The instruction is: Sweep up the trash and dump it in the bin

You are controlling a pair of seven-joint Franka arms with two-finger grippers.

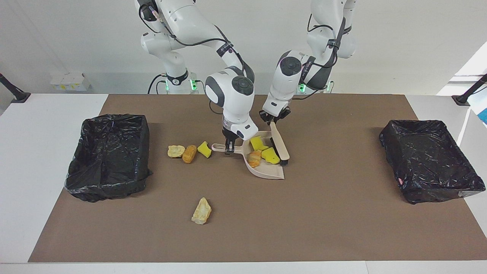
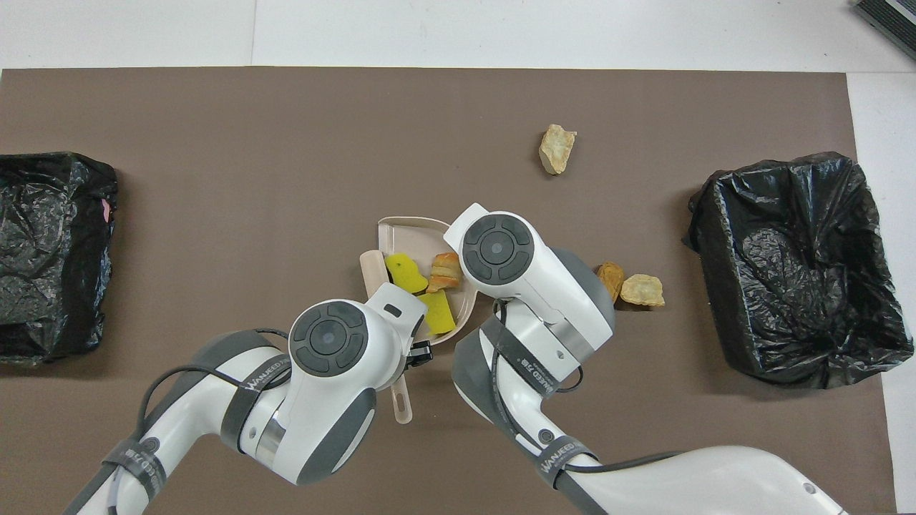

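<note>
I need to set the brush down with my left gripper on the bare brown mat (image 2: 408,463) between my arms, nearer to me than the dustpan.
A beige dustpan (image 1: 271,173) (image 2: 404,232) lies mid-table, and my right gripper (image 1: 228,148) is shut on its handle. It holds two yellow chunks of trash (image 1: 258,142) (image 1: 271,155) (image 2: 405,272) and an orange bread piece (image 1: 255,158) (image 2: 445,270). My left gripper (image 1: 273,120) is shut on a brush (image 1: 280,146) (image 2: 371,266), whose bristles rest at the pan's mouth. Beside the handle, toward the right arm's end, lie a yellow chunk (image 1: 204,149), a brown piece (image 1: 189,153) (image 2: 610,279) and a beige piece (image 1: 175,151) (image 2: 642,290). Another beige piece (image 1: 201,211) (image 2: 557,149) lies farther from the robots.
Two black-lined bins stand at the table's ends, one (image 1: 108,156) (image 2: 794,265) at the right arm's end and one (image 1: 432,160) (image 2: 50,250) at the left arm's end. A brown mat (image 1: 323,213) covers the table.
</note>
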